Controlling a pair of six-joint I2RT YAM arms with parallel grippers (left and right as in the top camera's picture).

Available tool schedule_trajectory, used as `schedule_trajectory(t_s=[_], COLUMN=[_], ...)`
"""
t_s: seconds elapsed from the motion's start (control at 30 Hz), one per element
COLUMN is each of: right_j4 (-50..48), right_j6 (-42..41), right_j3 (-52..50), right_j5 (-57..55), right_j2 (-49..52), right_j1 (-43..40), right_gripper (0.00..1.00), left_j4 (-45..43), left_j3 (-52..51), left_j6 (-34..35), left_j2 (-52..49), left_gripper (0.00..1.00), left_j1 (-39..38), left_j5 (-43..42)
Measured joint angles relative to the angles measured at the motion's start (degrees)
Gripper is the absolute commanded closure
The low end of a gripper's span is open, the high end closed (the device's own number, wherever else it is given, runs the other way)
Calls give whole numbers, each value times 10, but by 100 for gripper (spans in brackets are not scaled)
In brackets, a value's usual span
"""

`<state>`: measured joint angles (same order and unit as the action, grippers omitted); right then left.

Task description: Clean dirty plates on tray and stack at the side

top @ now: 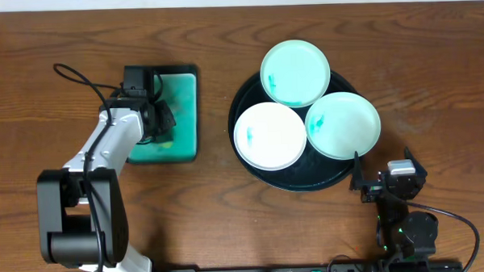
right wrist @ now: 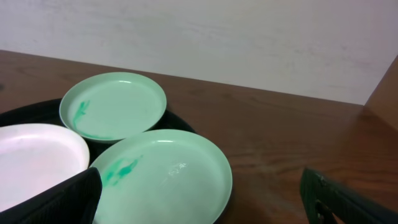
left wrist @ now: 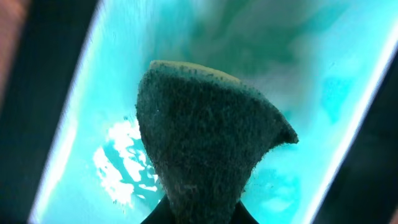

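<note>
My left gripper needs to release the dark green sponge on the middle of the white plate [top: 271,133], next to its teal smear. The sponge is now over the teal dish.
Three plates lie on the round black tray [top: 324,180]: a pale-mint one [top: 295,73] at the back with a teal smear, a white one [top: 270,136] at the front left, and a pale-mint one [top: 343,124] at the right with a smear. My left gripper [top: 159,116] is over the teal dish [top: 185,114] and is shut on a dark green sponge [left wrist: 208,146]. My right gripper [top: 385,182] is open and empty, near the tray's front right rim. In the right wrist view the near mint plate [right wrist: 165,180] lies between its fingers.
The teal rectangular dish [left wrist: 323,81] holds teal liquid and sits left of the tray. Bare brown wooden table [top: 229,225] surrounds both. A pale wall [right wrist: 217,37] stands behind the table.
</note>
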<state>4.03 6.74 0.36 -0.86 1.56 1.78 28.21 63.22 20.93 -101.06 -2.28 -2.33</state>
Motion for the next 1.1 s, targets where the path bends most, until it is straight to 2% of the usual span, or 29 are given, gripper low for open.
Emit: schedule_trajectory(t_s=[0.37,0.53,0.63,0.8,0.93,1.07,1.1], right_j4=[0,0,0,0,0,0,0], right_j6=[0,0,0,0,0,0,0], right_j3=[0,0,0,0,0,0,0], right_j5=[0,0,0,0,0,0,0], right_j2=[0,0,0,0,0,0,0], right_j1=[0,0,0,0,0,0,0], right_gripper=[1,1,1,1,1,1,1], left_j4=[-2,-21,-66,-13,18,11,10], left_j3=[26,13,-15,-25,-13,14,24], left_j6=[0,0,0,0,0,0,0], left_j2=[212,191,122,14,52,147,196], left_gripper=[92,93,93,93,93,93,93], left_j1=[0,0,0,0,0,0,-1], left_j5=[-20,5,19,27,18,-8,-22])
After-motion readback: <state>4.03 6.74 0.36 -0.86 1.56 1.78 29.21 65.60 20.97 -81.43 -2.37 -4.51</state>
